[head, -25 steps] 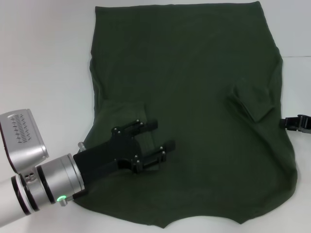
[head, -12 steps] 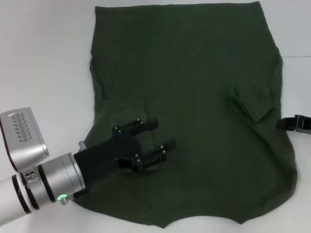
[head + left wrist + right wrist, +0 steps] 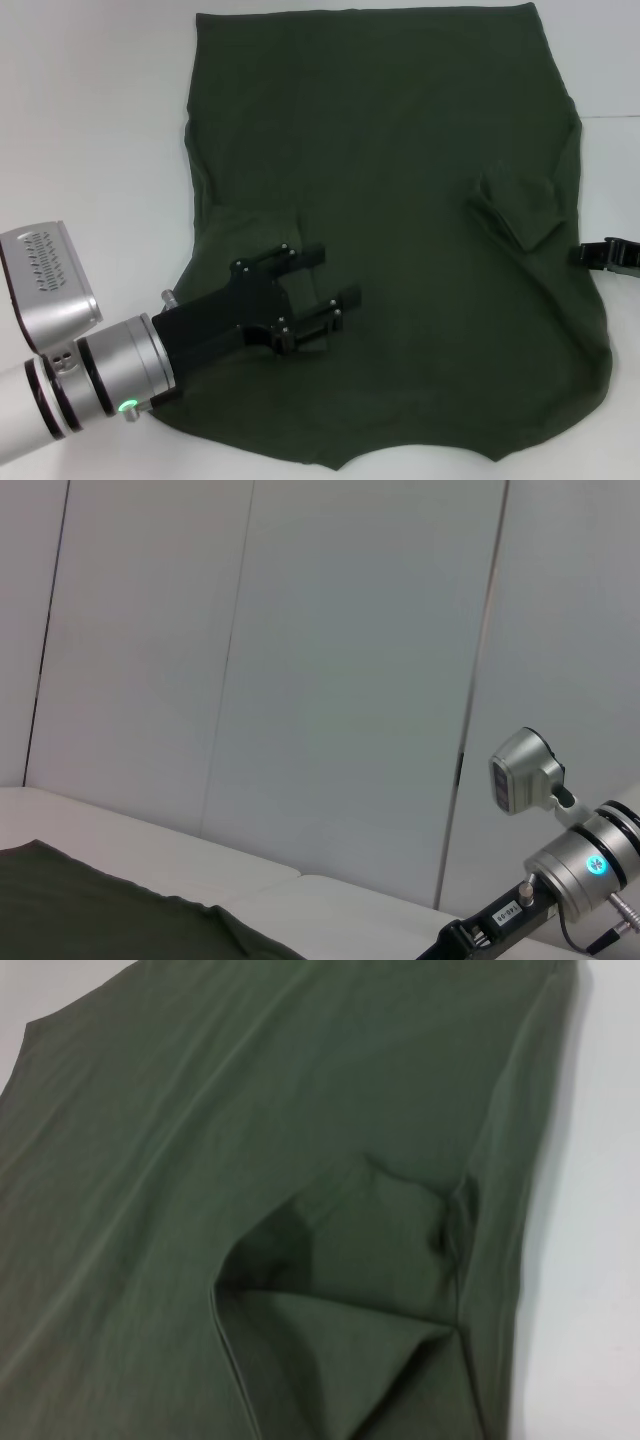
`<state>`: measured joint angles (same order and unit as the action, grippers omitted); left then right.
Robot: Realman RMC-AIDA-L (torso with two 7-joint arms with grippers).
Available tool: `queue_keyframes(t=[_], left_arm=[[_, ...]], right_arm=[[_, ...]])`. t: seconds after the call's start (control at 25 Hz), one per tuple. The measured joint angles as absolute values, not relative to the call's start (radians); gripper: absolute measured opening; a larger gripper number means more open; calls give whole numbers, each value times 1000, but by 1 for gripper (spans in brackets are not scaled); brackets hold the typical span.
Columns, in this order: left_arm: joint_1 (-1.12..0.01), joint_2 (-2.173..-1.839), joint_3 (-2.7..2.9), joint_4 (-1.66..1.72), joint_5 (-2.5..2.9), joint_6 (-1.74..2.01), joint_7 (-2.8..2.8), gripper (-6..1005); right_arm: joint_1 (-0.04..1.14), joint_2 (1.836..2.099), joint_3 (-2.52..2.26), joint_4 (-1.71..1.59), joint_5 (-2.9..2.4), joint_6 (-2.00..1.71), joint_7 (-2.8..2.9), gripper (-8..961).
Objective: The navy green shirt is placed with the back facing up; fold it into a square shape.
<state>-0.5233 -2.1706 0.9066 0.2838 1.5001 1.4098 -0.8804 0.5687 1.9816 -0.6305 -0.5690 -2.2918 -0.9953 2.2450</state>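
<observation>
The sleeve beside the robot's right gripper is bunched up near the shirt's edge, so that gripper should take hold of the folded-over end (image 3: 532,238) and pull it inward.
The navy green shirt (image 3: 400,200) lies spread flat on the white table (image 3: 90,130), with both sleeves folded inward onto the body. My left gripper (image 3: 338,275) is open low over the shirt's near-left part, over the folded left sleeve (image 3: 265,235), with nothing between its fingers. Only the black tip of my right gripper (image 3: 605,255) shows, at the shirt's right edge just outside the cloth. The right wrist view looks down on the folded right sleeve (image 3: 350,1260). In the left wrist view a corner of the shirt (image 3: 100,910) shows.
Bare white table (image 3: 590,1260) runs along the shirt's right side and around its left. The left wrist view shows a pale panelled wall (image 3: 300,680) and the right arm's silver wrist (image 3: 575,865) far off.
The right gripper's tip has edged slightly towards the shirt's edge. The left gripper and the shirt have barely moved.
</observation>
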Motion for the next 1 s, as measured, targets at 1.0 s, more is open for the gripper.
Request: queue_keyframes(t=[1.0], left_arm=[[-519,-2171,907,285,1500,1414,-880,689]], right_arm=[[570,1984,-631,-557,-2287,-1003,2218,123]])
